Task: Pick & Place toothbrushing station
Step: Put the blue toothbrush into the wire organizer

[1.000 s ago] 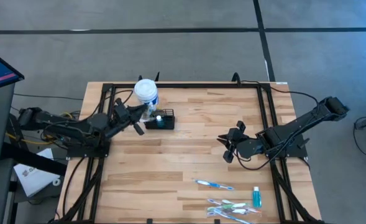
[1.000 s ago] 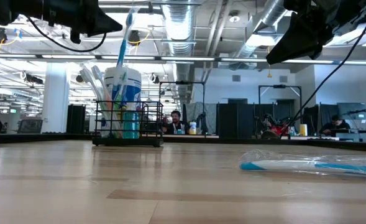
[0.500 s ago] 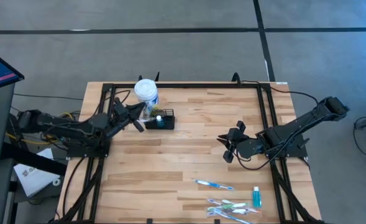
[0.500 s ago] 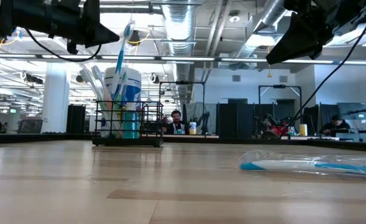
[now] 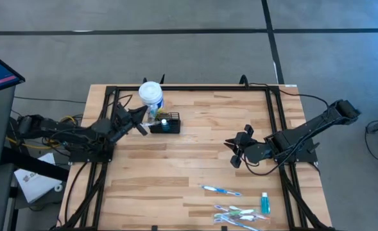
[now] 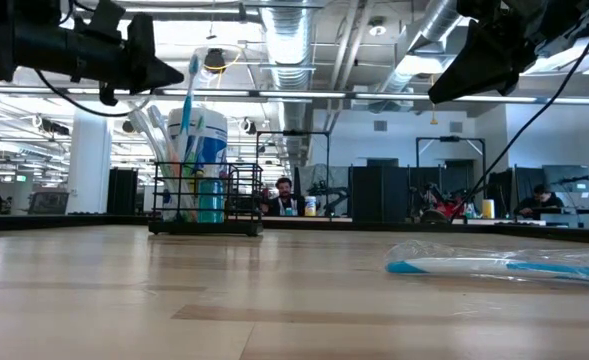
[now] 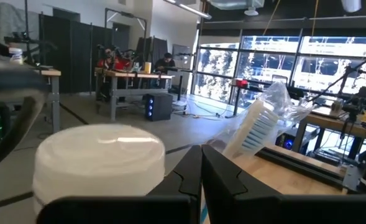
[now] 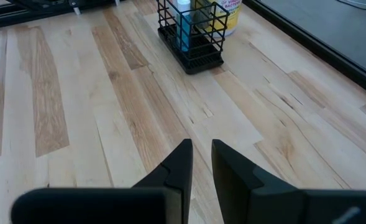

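Observation:
My left gripper should release the wrapped toothbrush in the black caddy (image 5: pixel 155 120), between blue tube and white tub.
The toothbrushing station, a small black wire caddy (image 5: pixel 166 124) (image 6: pixel 206 205) (image 8: pixel 192 34), stands on the table at the far left, next to a white blue-labelled tub (image 5: pixel 151 94) (image 7: pixel 99 155). Several brushes and a blue tube stand in it. A plastic-wrapped blue-and-white toothbrush (image 6: pixel 190 95) slants up out of the caddy. My left gripper (image 5: pixel 141 128) (image 6: pixel 177 78) is shut beside its head. Over the table's right middle my right gripper (image 5: pixel 234 152) (image 8: pixel 201 163) hangs with a narrow gap between its fingers and nothing in it. My left gripper is shut on the wrapped toothbrush just below its bristle head (image 7: pixel 252 127), coming nearly level from the table's left. A light blue strip of handle (image 7: pixel 202 210) shows between the fingers. The brush stands tilted with its lower end down inside the caddy (image 6: pixel 182 190).
Wrapped toothbrushes (image 5: pixel 221 190) (image 5: pixel 240 213) (image 6: pixel 494 265) and a small blue tube (image 5: pixel 264 204) lie near the front right corner. A black frame rail (image 5: pixel 195 88) runs round the table top. The middle of the wooden top (image 5: pixel 176 167) is bare.
My left gripper has gone down toward the caddy and a little toward the table's left edge, staying shut. The wrapped toothbrush has come down with it, and its head now leans further left, lower beside the tub.

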Robot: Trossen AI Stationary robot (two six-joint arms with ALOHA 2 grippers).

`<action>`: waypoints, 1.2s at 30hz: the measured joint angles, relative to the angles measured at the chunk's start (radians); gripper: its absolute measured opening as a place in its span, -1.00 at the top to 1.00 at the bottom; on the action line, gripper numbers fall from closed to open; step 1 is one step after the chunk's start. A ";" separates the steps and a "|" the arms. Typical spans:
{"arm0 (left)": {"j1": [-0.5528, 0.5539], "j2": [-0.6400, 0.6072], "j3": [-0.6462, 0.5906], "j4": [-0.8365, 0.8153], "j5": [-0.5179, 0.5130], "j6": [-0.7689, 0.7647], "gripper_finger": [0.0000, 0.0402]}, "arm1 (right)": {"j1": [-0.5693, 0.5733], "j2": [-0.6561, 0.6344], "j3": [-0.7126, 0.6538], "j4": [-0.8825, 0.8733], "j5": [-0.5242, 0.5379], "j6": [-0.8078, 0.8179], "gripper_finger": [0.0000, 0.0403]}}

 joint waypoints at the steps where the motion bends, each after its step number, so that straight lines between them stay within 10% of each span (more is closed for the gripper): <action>1: 0.000 0.000 -0.005 0.003 -0.003 -0.002 1.00 | 0.000 0.000 0.000 0.000 0.000 0.000 0.74; 36: 0.000 0.002 -0.061 -0.003 -0.100 -0.048 1.00 | 0.000 0.000 0.000 0.000 0.000 0.002 0.74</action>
